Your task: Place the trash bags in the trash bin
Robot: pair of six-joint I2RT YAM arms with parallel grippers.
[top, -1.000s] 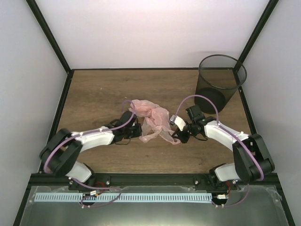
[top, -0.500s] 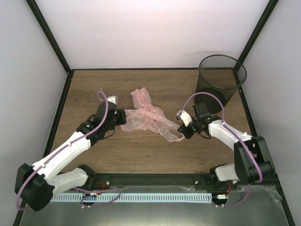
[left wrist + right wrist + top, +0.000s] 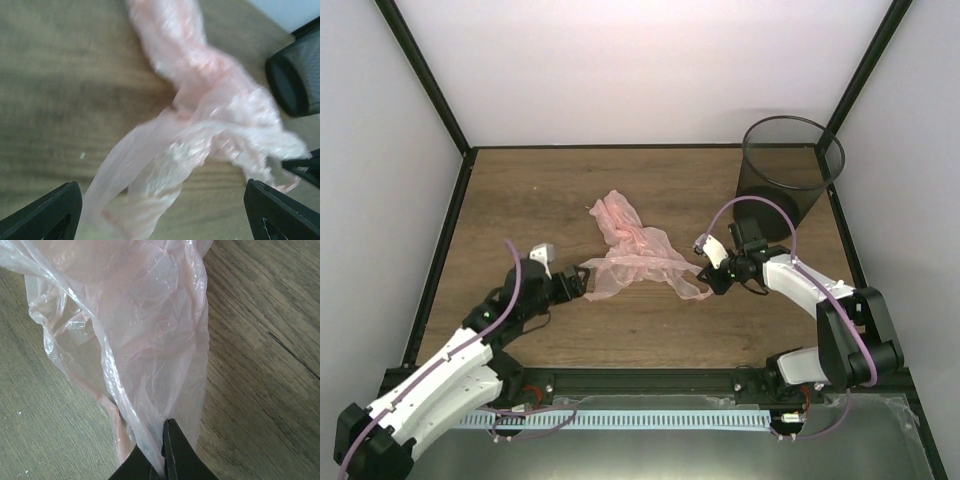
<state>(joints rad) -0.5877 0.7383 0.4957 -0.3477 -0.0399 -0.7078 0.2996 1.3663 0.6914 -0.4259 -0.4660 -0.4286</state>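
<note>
The trash bag lies bunched with one end held by the robot's right gripper, so next the left gripper pinches the trash bag's loose end (image 3: 602,284) before both grippers shake it open.
A crinkly pale-pink trash bag (image 3: 638,256) lies stretched across the middle of the wooden table. My right gripper (image 3: 708,281) is shut on its right end; in the right wrist view the plastic (image 3: 145,340) is pinched between the closed jaws (image 3: 162,460). At the bag's left end my left gripper (image 3: 582,282) stands open, and its wrist view shows the bag (image 3: 200,130) lying loose between the spread fingertips (image 3: 50,210). The black mesh trash bin (image 3: 790,175) stands at the back right, beyond the right arm, and its base (image 3: 295,75) shows in the left wrist view.
Black frame posts (image 3: 430,90) and white walls close in the table at the left, back and right. A metal rail (image 3: 620,418) runs along the near edge by the arm bases. Bare wood (image 3: 520,190) lies at the back left.
My left gripper has opened and let go of the bag's left end, and that arm has drawn back toward the near left. The bag has been pulled out flatter. The right gripper keeps its grip.
</note>
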